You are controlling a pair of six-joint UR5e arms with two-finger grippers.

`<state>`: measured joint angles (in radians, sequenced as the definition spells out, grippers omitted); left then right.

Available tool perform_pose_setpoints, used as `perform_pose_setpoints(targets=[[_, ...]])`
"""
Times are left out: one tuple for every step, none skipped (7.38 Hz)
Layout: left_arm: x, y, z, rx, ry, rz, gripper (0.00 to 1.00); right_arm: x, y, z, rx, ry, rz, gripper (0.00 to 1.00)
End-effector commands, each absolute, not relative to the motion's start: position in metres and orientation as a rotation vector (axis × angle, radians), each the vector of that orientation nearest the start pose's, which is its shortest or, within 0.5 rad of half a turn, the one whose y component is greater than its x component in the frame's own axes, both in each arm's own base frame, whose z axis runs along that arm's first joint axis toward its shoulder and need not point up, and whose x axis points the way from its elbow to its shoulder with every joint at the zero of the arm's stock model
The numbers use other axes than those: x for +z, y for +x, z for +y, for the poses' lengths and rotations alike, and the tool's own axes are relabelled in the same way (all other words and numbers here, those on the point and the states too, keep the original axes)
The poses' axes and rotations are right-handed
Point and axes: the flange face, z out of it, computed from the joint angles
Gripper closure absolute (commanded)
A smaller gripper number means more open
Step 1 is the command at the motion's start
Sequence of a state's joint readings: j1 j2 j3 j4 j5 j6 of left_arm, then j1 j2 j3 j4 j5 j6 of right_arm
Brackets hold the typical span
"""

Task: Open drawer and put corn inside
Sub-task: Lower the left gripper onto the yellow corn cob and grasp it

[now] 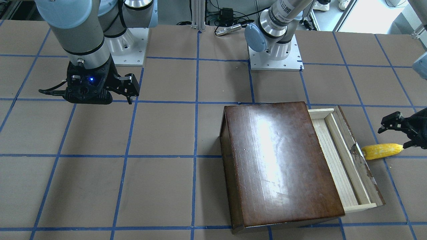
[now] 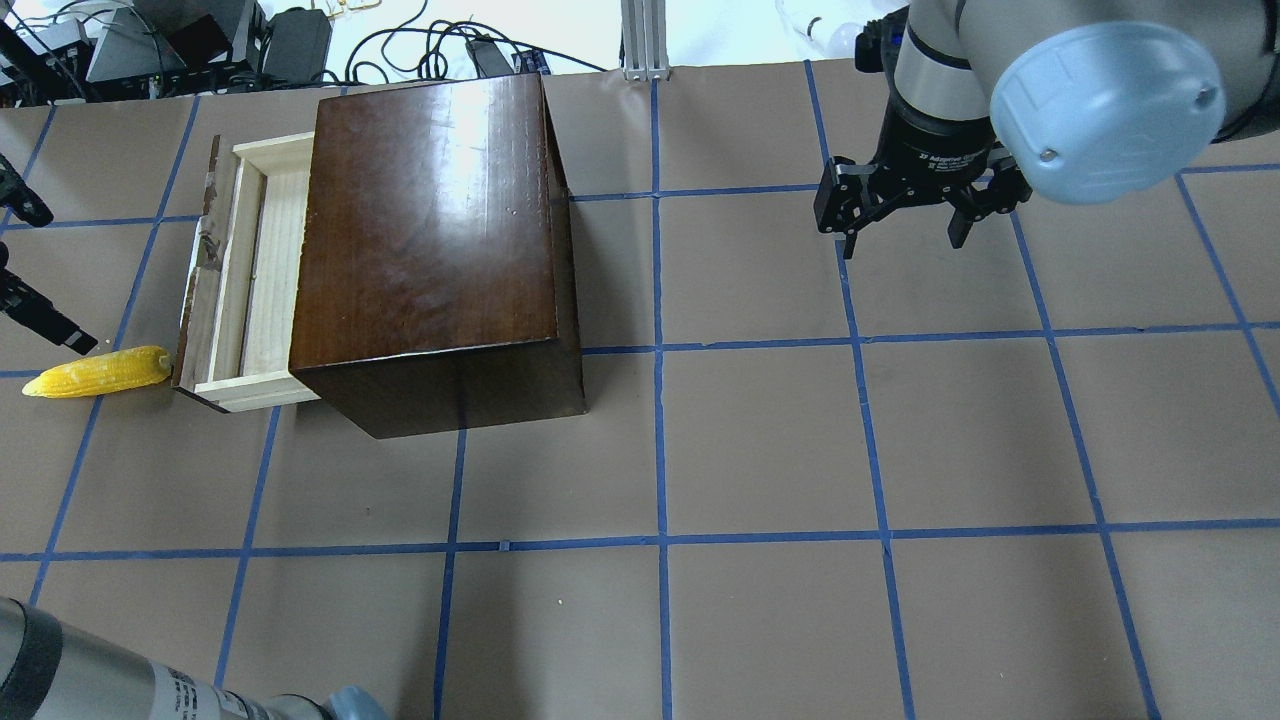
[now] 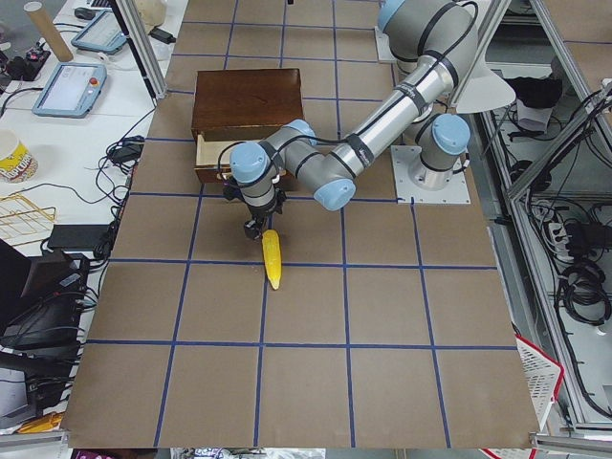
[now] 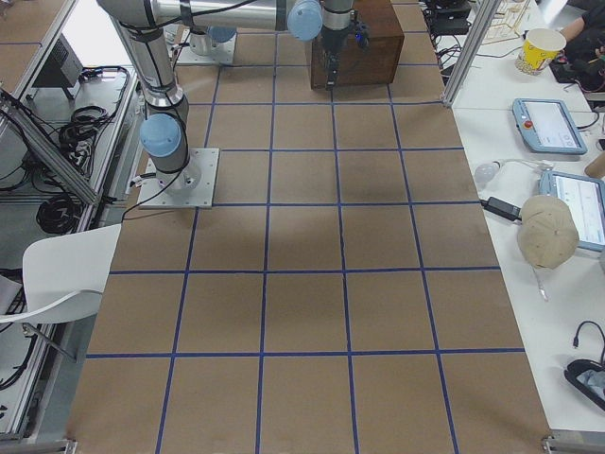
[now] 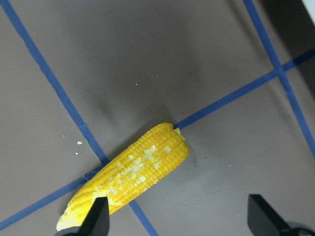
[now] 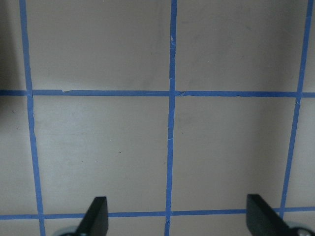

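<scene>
My left gripper needs to close on the tapered end (image 1: 394, 149) (image 5: 84, 197) of the yellow corn, which is the end away from the dark front panel of the drawer.
The yellow corn (image 1: 382, 151) lies on the table just outside the drawer's dark front panel, with its blunt end toward the panel. It also shows in the overhead view (image 2: 100, 372) and the left wrist view (image 5: 133, 174). The drawer (image 1: 337, 160) of pale wood is pulled partly out of the dark-brown box (image 1: 277, 163) and is empty inside (image 2: 255, 270). My left gripper (image 1: 393, 136) is open and hovers just over the corn, with one fingertip (image 5: 98, 216) over its tapered end. My right gripper (image 2: 900, 245) is open and empty, far from the box over bare table.
The table is brown paper with blue tape grid lines (image 2: 660, 350). Both arm bases (image 1: 275, 53) stand on white plates at the robot's side. Cables and equipment lie beyond the table's far edge (image 2: 300, 40).
</scene>
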<state>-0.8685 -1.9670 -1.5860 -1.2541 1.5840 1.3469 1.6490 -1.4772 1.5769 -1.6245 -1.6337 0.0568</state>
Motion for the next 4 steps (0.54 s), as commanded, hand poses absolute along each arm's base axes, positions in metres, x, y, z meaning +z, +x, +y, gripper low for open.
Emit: perform_pose_setpoints(targets=[[0.268,0.308,-0.551,0.113,1.276,2.988,0.00,0.443,0.168,-0.514,0.064,-0.037,3.206,0.00],[0.259,0.314,-0.550,0.114,1.384,2.955,0.00,0.443,0.168,-0.513,0.067,-0.037,3.205,0.00],[0.252,0.320,-0.552,0.105,1.443,2.919,0.00,0.443,0.168,-0.513,0.067,-0.037,3.207,0.00],[0.239,0.328,-0.549,0.205,1.505,2.860,0.00,0.443,0.168,-0.514,0.064,-0.037,3.206,0.00]])
